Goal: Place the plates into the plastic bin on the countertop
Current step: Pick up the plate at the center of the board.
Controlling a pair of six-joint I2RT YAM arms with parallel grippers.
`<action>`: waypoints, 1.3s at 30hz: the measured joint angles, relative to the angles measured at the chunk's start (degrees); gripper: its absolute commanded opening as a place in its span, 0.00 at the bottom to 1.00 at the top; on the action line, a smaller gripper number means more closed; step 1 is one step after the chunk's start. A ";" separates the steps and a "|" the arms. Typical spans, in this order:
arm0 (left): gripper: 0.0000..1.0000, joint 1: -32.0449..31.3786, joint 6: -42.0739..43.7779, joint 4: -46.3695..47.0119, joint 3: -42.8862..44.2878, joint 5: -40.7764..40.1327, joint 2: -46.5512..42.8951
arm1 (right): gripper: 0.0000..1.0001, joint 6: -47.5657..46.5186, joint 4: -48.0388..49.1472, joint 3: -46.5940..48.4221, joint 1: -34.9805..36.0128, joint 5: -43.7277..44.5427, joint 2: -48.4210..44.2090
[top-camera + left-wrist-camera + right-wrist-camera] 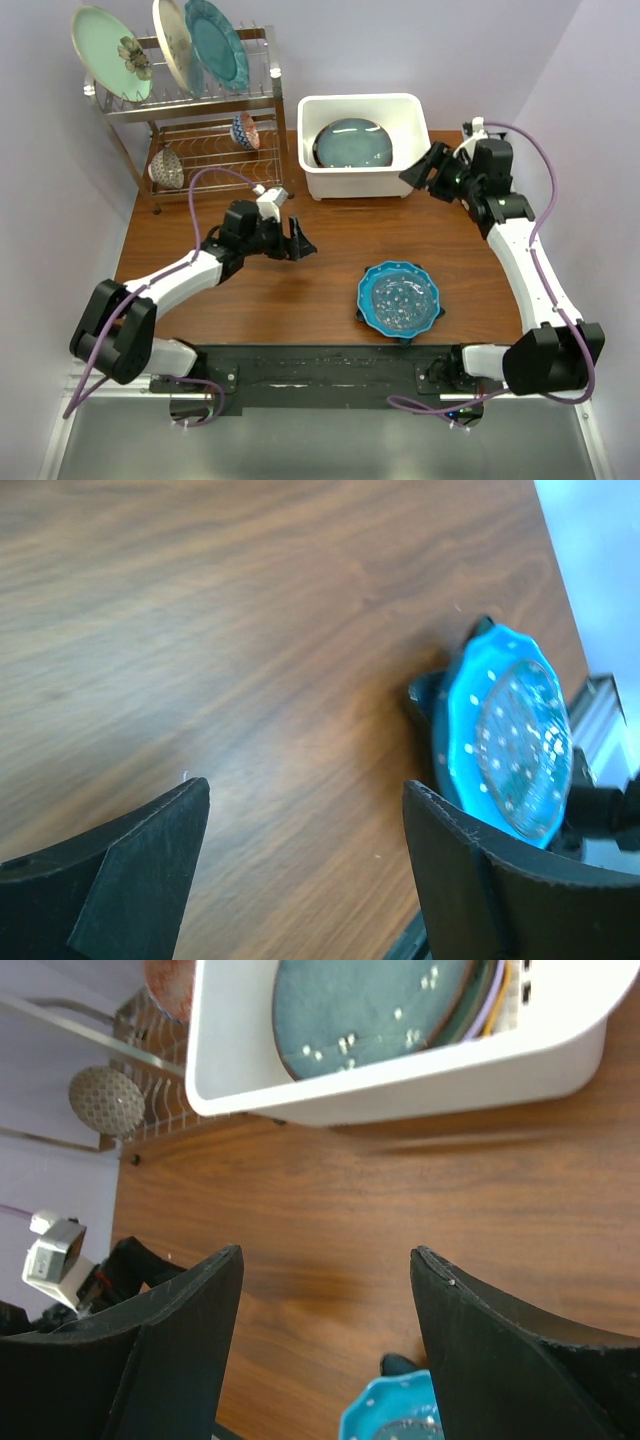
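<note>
The robot's left gripper will next close on the rack-side rim (363, 283) (441, 755) of the blue scalloped plate, which sits on top of the dark-blue star-shaped plate.
A blue scalloped, white-dotted plate (399, 298) (505, 745) lies on the countertop (330, 215), on top of a dark-blue star-shaped plate (358, 316) (424, 695). The white plastic bin (362, 185) (400, 1080) holds a dark round plate (352, 143) (380, 1000), and lilac and orange edges (497, 990) peek out beneath it. A mint flower plate (110, 55) and a cream plate (172, 45) stand in the rack. My left gripper (297, 240) (305, 800) is open and empty, left of the blue plate. My right gripper (425, 170) (325, 1260) is open and empty beside the bin's right end.
The chrome wire rack (200, 110) stands at the back left. It also carries a teal plate (215, 42) and two small patterned bowls (245, 130) (167, 168) on its lower shelf. Lilac walls close in the countertop on three sides.
</note>
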 measured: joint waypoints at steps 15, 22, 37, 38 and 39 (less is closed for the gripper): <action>0.52 -11.28 1.09 0.02 6.93 2.38 14.32 | 0.68 -2.80 -2.01 -17.51 0.00 -0.07 -6.64; 0.52 -14.08 0.98 0.15 9.14 3.37 17.84 | 0.61 -4.90 -5.66 -21.00 0.00 0.07 -10.60; 0.50 -17.73 -0.02 3.10 12.61 5.29 22.62 | 0.60 -6.05 -11.65 -30.34 0.00 2.78 -15.61; 0.50 -17.81 -0.07 3.13 12.85 5.40 22.73 | 0.60 -6.10 -11.67 -30.40 0.00 2.84 -15.69; 0.50 -17.99 -0.11 3.15 13.11 5.44 22.91 | 0.60 -6.19 -11.67 -30.45 0.00 2.91 -15.85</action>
